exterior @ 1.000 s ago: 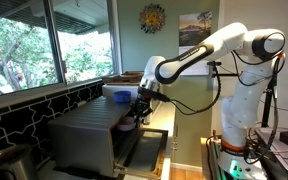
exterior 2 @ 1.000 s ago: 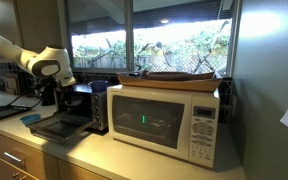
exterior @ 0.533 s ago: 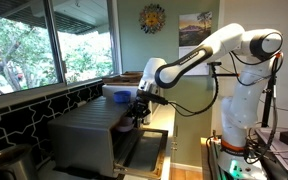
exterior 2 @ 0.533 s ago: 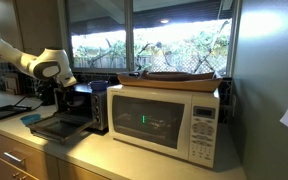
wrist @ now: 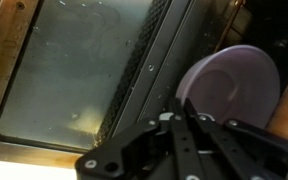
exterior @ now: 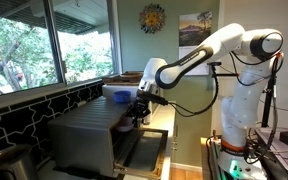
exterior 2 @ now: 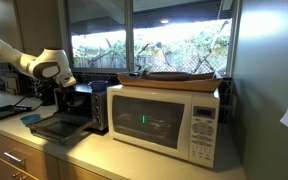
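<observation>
The robot's gripper should release the pale lavender bowl inside the toaster oven's opening (exterior: 126, 126) (wrist: 234, 86), just behind the lowered glass door.
My gripper (wrist: 177, 103) is shut, its dark fingers pressed together. The tips meet the left rim of a pale lavender bowl (wrist: 229, 85) lying inside a toaster oven. Whether the rim is pinched between them does not show. The oven's glass door (wrist: 74, 70) lies folded down, filling the left of the wrist view. In an exterior view the white arm reaches down to the oven's mouth, with the gripper (exterior: 137, 113) just above the lowered door (exterior: 144, 150). From the opposite side the wrist (exterior 2: 52, 68) hangs over the black oven (exterior 2: 84, 100) and its dropped door (exterior 2: 49, 128).
A white microwave (exterior 2: 164, 120) stands on the counter right beside the oven, with a flat tray (exterior 2: 174, 77) on top. A blue object (exterior: 116, 92) rests on the oven's top. Windows and a black tiled wall (exterior: 24, 115) run behind the counter.
The arm edged slightly toward the oven between the oldest frames and has held still since. The gripper stayed shut.
</observation>
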{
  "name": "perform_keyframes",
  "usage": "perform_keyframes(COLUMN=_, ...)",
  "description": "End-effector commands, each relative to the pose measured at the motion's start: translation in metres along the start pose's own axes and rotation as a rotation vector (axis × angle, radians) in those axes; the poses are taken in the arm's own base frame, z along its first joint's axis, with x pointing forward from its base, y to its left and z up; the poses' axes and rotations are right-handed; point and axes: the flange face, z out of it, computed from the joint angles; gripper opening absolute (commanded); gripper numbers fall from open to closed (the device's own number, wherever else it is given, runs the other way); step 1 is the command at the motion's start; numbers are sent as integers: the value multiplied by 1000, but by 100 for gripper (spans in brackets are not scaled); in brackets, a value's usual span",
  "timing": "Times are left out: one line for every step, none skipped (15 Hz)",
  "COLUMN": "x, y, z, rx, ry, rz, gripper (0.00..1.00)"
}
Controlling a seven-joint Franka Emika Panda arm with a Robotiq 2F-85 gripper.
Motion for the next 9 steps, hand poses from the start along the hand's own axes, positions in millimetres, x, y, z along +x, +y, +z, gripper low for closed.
perform_keyframes(x=5, y=-2, z=0, rx=50, ry=-1, rz=107, gripper=1)
perform_keyframes(x=7, y=-1, z=0, rx=53, ry=-17, rz=163, gripper=1)
perform_keyframes(x=7, y=0, z=-1, rx=60, ry=-34, rz=211, gripper=1)
perform_keyframes(x=8, y=1, z=-2, rx=65, ry=-38, rz=255, gripper=1)
perform_keyframes(x=8, y=1, z=-3, rx=73, ry=-45, rz=290, gripper=1)
perform_keyframes(x=8, y=0, z=-4, rx=74, ry=-44, rz=321, gripper=1)
perform_keyframes(x=8, y=-1, z=-4, rx=75, ry=-39, rz=345, gripper=1)
perform_keyframes(x=7, y=-1, z=-4, rx=77, ry=-33, rz=367, gripper=1)
perform_keyframes(x=7, y=-2, z=-5, rx=77, ry=-25, rz=388, gripper=1)
